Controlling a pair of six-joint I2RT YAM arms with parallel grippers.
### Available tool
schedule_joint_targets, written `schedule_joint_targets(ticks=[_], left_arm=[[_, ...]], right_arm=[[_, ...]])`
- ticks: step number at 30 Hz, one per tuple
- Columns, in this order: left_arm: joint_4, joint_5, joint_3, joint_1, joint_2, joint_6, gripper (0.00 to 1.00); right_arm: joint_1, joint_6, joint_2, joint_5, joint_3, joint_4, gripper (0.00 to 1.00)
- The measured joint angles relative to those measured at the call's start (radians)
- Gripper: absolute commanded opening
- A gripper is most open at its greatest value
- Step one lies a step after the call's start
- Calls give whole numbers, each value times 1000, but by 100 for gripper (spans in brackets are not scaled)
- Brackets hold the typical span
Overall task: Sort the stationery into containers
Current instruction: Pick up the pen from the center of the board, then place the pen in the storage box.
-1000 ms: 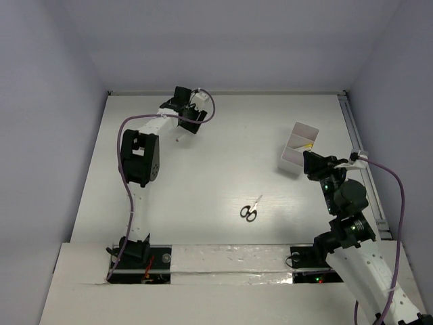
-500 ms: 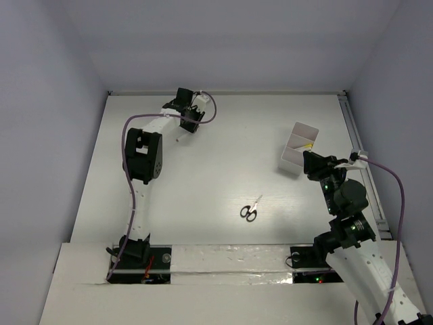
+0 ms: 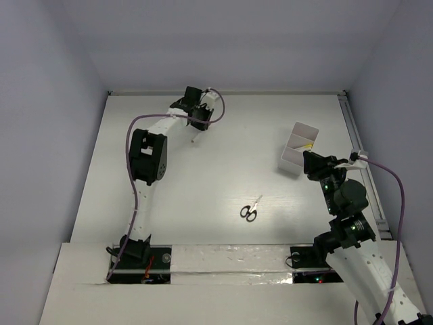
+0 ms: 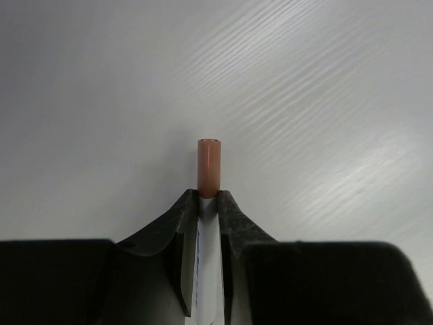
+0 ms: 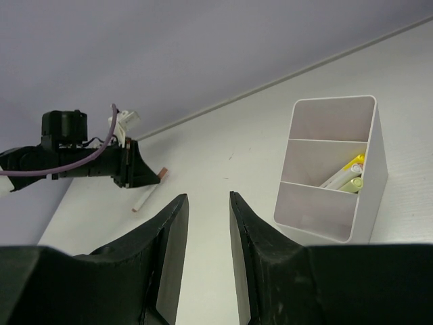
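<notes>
Next, I release the white pen from my left gripper in the white tray's middle compartment (image 3: 304, 148), beside the yellow pens.
My left gripper (image 3: 201, 116) is at the back of the table, left of centre, shut on a white pen (image 4: 208, 271) whose dark-red cap (image 4: 209, 166) sticks out past the fingertips. The pen's other end (image 3: 195, 140) hangs below the gripper; the pen also shows in the right wrist view (image 5: 145, 198). Black-handled scissors (image 3: 249, 210) lie in the middle of the table. The white three-compartment tray (image 3: 291, 164) stands at the right; its wall (image 5: 314, 217) is close to my right gripper (image 5: 206, 198). Yellow pens (image 5: 348, 175) lie in its middle compartment. My right gripper (image 3: 308, 164) is open and empty at the tray's near end.
A metal rail (image 3: 352, 128) runs along the table's right edge. Grey walls close in the table at the back and both sides. The left arm's purple cable (image 3: 216, 112) loops beside its wrist.
My left gripper has moved to the right along the back of the table with the pen in it. The right arm, tray and scissors have not moved.
</notes>
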Motion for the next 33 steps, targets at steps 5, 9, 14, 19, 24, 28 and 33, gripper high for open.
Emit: schedule_joint_targets(ticks=[5, 9, 14, 19, 24, 28, 33], left_arm=[[77, 151, 62, -115, -28, -101, 0], [230, 286, 66, -240, -104, -227, 0], [566, 417, 37, -357, -176, -443, 0], [871, 472, 52, -378, -141, -637, 0], [1110, 490, 108, -388, 8, -814, 0], [1212, 494, 126, -407, 125, -911, 0], [1241, 496, 157, -440, 206, -954, 0]], right_arm=[[0, 0, -13, 7, 0, -10, 37], [0, -1, -54, 19, 2, -21, 37], [0, -3, -101, 42, 18, -38, 37], [0, -8, -116, 60, 25, -39, 37], [0, -9, -116, 71, 26, -39, 37], [0, -11, -116, 76, 26, -39, 37], [0, -12, -115, 78, 26, -38, 37]])
